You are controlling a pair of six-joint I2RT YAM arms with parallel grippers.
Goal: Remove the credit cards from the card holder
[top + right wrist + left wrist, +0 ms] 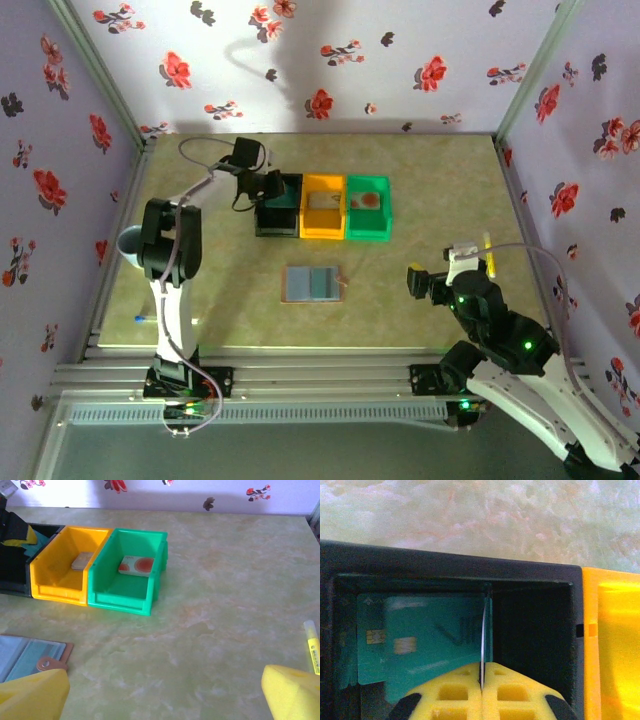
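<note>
The teal-green credit card will go down in the far half of the black bin (284,192) (470,640), where I will set it with my left gripper.
The card holder (313,283) lies open on the table, blue-grey inside up; its clasp tab end shows at the near left of the right wrist view (30,652). My left gripper (483,672) is shut on the edge of the teal-green credit card (420,640), which hangs inside the black bin (530,630). From above, the left gripper (283,190) sits over that bin (277,218). A pale credit card with an orange-red spot (136,565) lies in the green bin (127,600). My right gripper (165,700) stands open over bare table, right of the holder.
An orange bin (323,228) between the black and green bins holds a beige card (82,560). A yellow marker (312,647) lies by my right gripper. Floral walls close in the table on three sides.
</note>
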